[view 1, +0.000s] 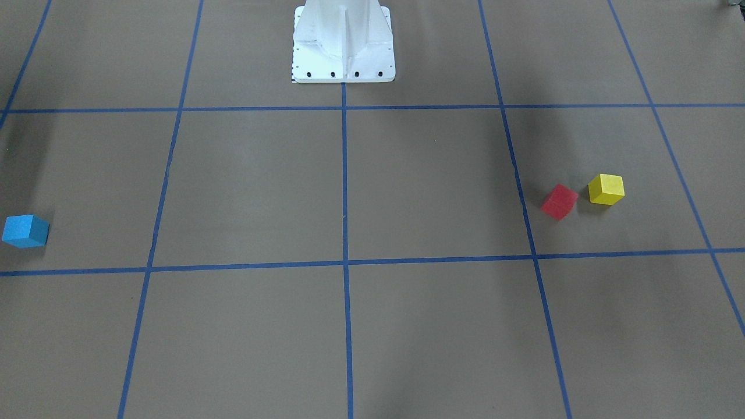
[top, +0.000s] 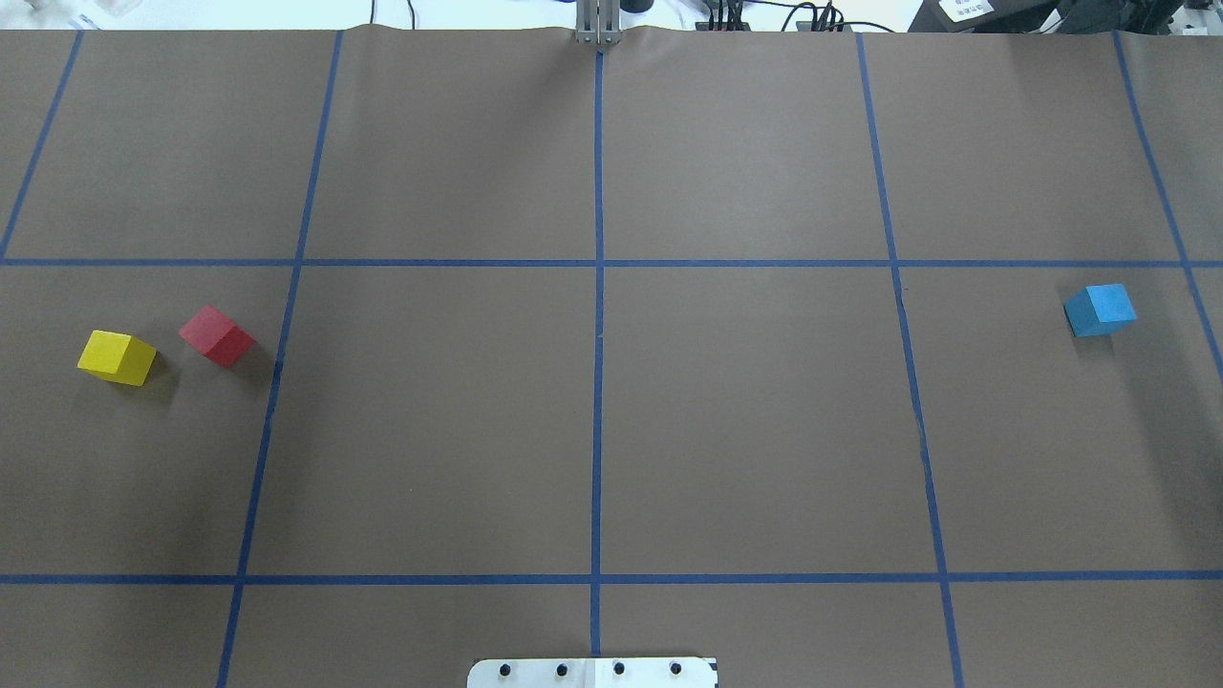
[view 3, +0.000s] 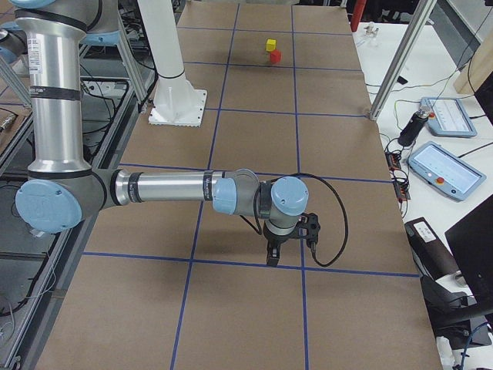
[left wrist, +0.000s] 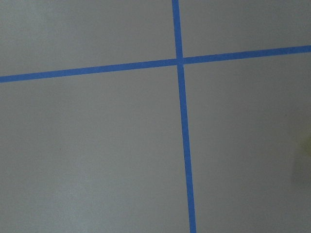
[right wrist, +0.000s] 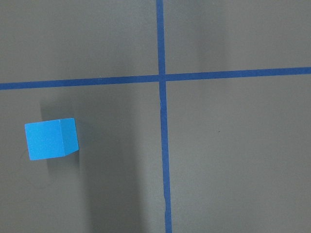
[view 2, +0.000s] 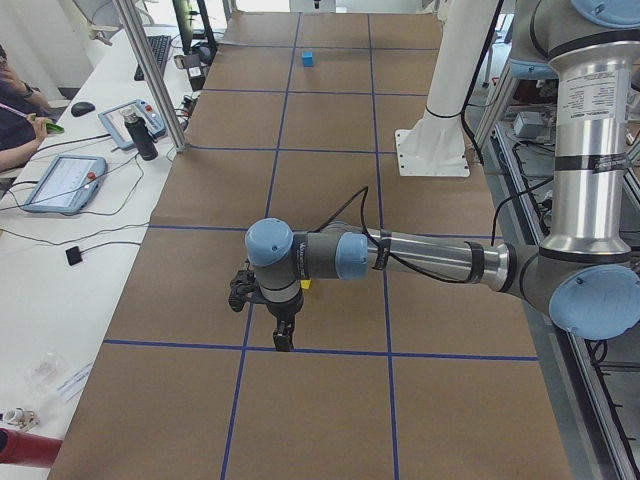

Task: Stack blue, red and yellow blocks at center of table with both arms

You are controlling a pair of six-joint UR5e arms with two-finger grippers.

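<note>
The robot's right gripper should next move to the lone blue block beside the tape line and close on the blue block's opposite sides (view 1: 25, 230) (right wrist: 51, 139).
The blue block (top: 1101, 310) lies alone on the table's right side; it also shows in the front view (view 1: 25, 230) and the right wrist view (right wrist: 51, 139). The red block (top: 217, 335) and the yellow block (top: 117, 356) lie close together on the left side, apart from each other. My left gripper (view 2: 283, 335) hangs above the table near the yellow block (view 2: 305, 284). My right gripper (view 3: 273, 254) hangs above the right side. Both grippers show only in the side views, so I cannot tell whether they are open or shut. Neither touches a block.
Brown paper with a blue tape grid covers the table (top: 745, 420). The white robot base (view 1: 343, 43) stands at the table's near edge. Tablets and cables lie on a side bench (view 2: 70, 180) beyond the far edge.
</note>
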